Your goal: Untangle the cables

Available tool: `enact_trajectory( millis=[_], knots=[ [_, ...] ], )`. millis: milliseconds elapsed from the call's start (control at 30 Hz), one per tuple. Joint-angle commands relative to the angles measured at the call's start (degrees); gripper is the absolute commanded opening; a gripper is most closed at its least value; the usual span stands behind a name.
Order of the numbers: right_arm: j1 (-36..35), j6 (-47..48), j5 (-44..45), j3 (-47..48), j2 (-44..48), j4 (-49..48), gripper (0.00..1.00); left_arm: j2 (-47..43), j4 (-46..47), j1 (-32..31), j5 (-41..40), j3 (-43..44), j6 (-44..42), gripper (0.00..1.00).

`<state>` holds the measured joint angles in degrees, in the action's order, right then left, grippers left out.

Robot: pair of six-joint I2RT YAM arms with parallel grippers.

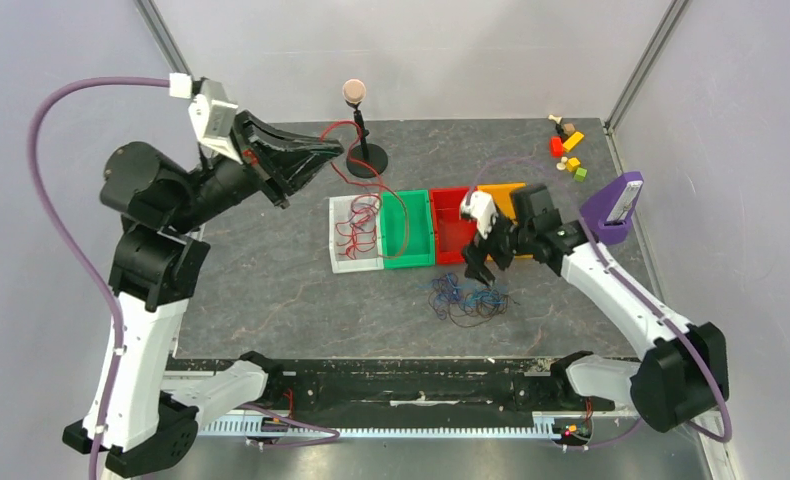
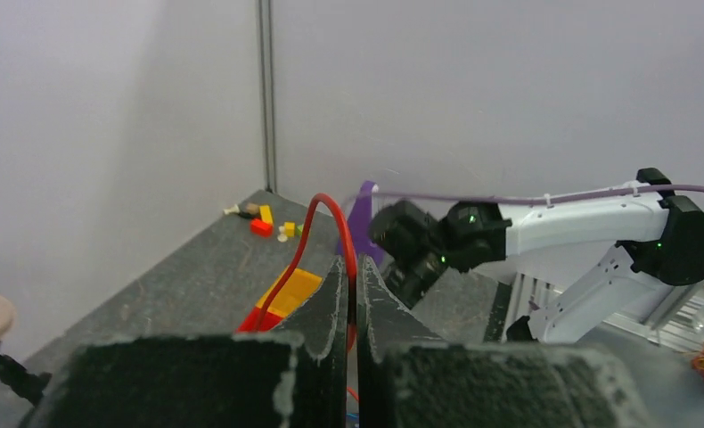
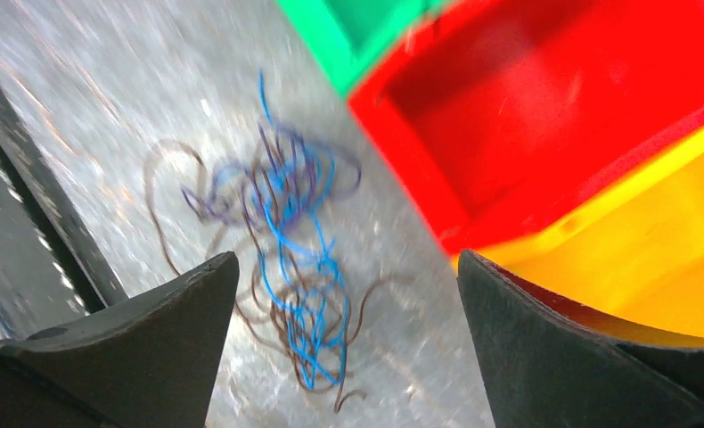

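Observation:
The robot's right gripper needs to close on the purple cable where it tangles with the red cable over the white tray (image 1: 368, 209), beside the green bin.
My left gripper (image 1: 323, 152) is raised above the back left of the table and shut on a red cable (image 1: 349, 127). This cable arcs up from the tips and trails down toward the white tray (image 1: 337, 262), which holds more red cables (image 1: 359, 222). In the left wrist view the red cable (image 2: 329, 201) loops out from between the closed fingertips (image 2: 341, 276). A tangle of blue and dark cables (image 1: 468, 297) lies on the table in front of the bins. My right gripper (image 1: 481, 270) hangs open just above the tangle, which shows between its spread fingers in the right wrist view (image 3: 297, 241).
A green bin (image 1: 407, 228), a red bin (image 1: 449, 225) and an orange bin (image 1: 508, 192) stand in a row beside the white tray. A round-headed stand (image 1: 355, 96) is at the back. A purple holder (image 1: 611, 208) and small toy blocks (image 1: 568, 145) are at the right.

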<state>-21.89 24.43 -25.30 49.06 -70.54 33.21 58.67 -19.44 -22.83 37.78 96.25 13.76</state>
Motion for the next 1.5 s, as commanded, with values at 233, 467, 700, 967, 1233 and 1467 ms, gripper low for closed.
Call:
enact_trajectory(
  millis=[233, 467, 700, 967, 1233, 1467],
  knots=[
    [-2.0, -18.1, -22.6, 12.5, 5.9, -9.2, 0.98, -1.1, 11.3, 0.2, 1.7, -10.5, 17.8, 0.02],
    [-2.3, -18.6, -20.2, 9.2, 10.6, -14.7, 0.99, -2.0, 9.5, 0.2, -6.4, -14.0, 27.3, 0.02],
    [-6.1, -23.1, -13.0, 1.8, 15.9, -31.0, 0.88, -0.3, -0.8, 0.1, -17.9, -10.8, 32.7, 0.02],
    [-14.9, -24.2, -6.6, 1.6, 14.1, -41.8, 0.78, 0.6, -3.1, 0.1, -22.3, -8.8, 39.7, 0.02],
    [-22.5, -22.3, -3.3, 2.2, 9.2, -45.7, 0.69, 1.6, -1.5, 0.1, -21.0, -6.8, 44.6, 0.02],
    [-26.1, -20.6, 4.3, 1.4, 5.3, -50.0, 0.65, 1.9, 0.0, 0.1, -19.5, -5.9, 47.3, 0.02]
  ],
)
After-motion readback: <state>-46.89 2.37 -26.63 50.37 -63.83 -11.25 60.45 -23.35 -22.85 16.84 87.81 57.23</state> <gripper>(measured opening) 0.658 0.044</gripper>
